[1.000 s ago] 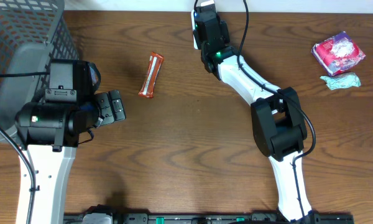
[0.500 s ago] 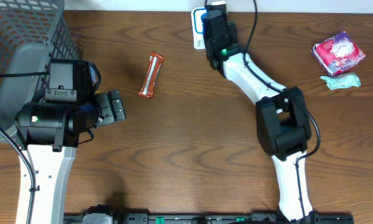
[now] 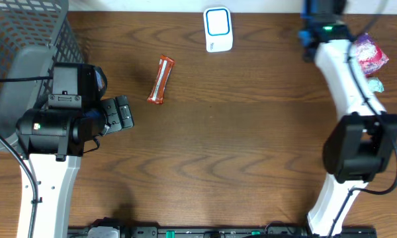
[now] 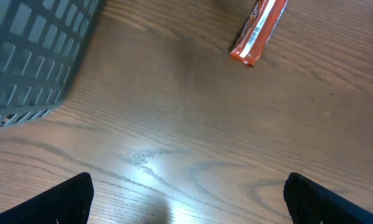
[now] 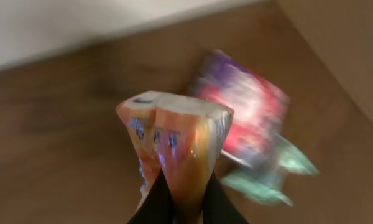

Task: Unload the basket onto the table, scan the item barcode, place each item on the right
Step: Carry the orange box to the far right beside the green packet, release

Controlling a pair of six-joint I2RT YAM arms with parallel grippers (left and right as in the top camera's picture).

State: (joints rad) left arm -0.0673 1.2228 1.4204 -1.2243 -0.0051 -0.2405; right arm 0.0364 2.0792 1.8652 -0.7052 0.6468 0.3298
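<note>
The robot's right gripper should release the orange packet on the wood (image 3: 368, 103) (image 5: 278, 210) next to the teal packet, opposite the pink packet. The orange packet is now at the table's far edge.
My right gripper (image 5: 185, 200) is shut on an orange packet (image 5: 174, 140), pinching its lower end; the picture is blurred by motion. In the overhead view the right gripper (image 3: 315, 14) is at the table's far edge, right of the white and blue scanner (image 3: 218, 29) and just left of a pink packet (image 3: 369, 53). My left gripper (image 3: 122, 112) stands open high over bare wood at the left, nothing between its fingers (image 4: 71, 196). A red snack bar (image 3: 161, 80) lies ahead of it, also at the top of the left wrist view as the bar (image 4: 258, 32).
A grey mesh basket (image 3: 26, 39) fills the far left corner; its wall (image 4: 31, 56) is close to the left gripper. A teal packet (image 3: 374, 84) lies beside the pink one, both below my right gripper as pink packet (image 5: 242, 106) and teal packet (image 5: 267, 180).
My right arm has swung from over the scanner to the far right with the orange packet, uncovering the scanner. The left arm has not moved.
</note>
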